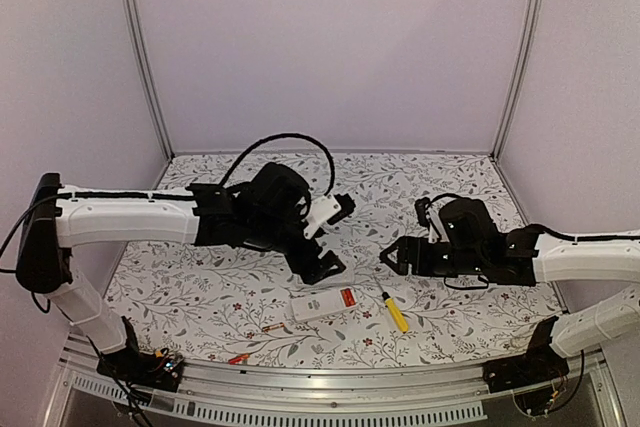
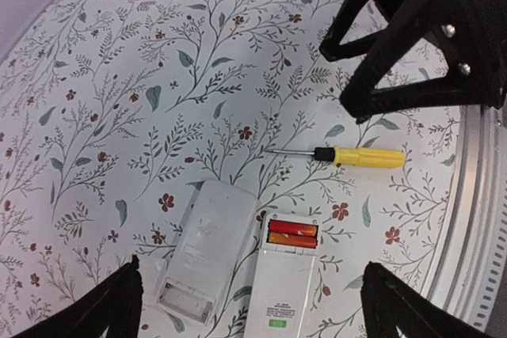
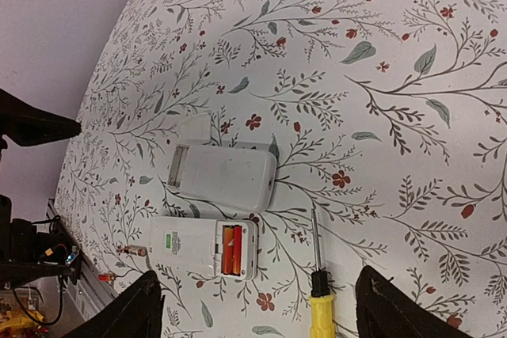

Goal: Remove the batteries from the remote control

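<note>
The robot's right gripper will close on the yellow handle (image 1: 392, 309) (image 3: 322, 316) of the screwdriver, behind the black part of the screwdriver.
Two white remote controls lie back-up, side by side. The nearer remote (image 2: 281, 290) (image 3: 186, 244) (image 1: 322, 305) has its compartment open, with two red-orange batteries (image 2: 292, 234) (image 3: 231, 249) in it. The other remote (image 2: 204, 247) (image 3: 226, 177) shows an empty compartment. A loose battery (image 3: 135, 251) (image 1: 272, 327) lies by the nearer remote's end, and another (image 1: 238, 358) lies near the front rail. My left gripper (image 2: 250, 267) (image 1: 333, 239) hangs open above both remotes, holding nothing. My right gripper (image 3: 257, 279) (image 1: 405, 237) is open too, hovering over the remotes and the screwdriver.
A yellow-handled screwdriver (image 2: 356, 156) (image 3: 321, 310) (image 1: 395, 312) lies right of the remotes. A small white cover piece (image 3: 198, 128) sits against the empty remote. The metal front rail (image 2: 475, 219) runs close by. The right gripper's black fingers (image 2: 372, 93) loom beyond the screwdriver in the left wrist view.
</note>
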Action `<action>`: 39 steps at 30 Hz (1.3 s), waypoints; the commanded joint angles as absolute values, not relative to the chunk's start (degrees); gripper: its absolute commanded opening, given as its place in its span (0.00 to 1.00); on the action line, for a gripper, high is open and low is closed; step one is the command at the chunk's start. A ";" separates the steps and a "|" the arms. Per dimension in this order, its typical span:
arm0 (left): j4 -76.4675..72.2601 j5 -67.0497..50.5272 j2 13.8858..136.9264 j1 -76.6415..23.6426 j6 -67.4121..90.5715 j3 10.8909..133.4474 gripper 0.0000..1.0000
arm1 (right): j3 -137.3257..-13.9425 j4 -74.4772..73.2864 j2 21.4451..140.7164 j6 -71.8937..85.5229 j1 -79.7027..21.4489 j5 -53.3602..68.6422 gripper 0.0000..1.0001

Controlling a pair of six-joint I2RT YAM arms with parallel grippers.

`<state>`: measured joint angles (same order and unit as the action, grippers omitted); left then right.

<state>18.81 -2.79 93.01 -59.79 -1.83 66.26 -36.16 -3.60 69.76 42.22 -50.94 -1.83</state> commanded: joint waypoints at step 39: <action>13.63 -14.03 81.49 -34.33 13.46 66.19 0.97 | -45.58 -23.29 91.78 51.85 -63.90 -8.33 0.40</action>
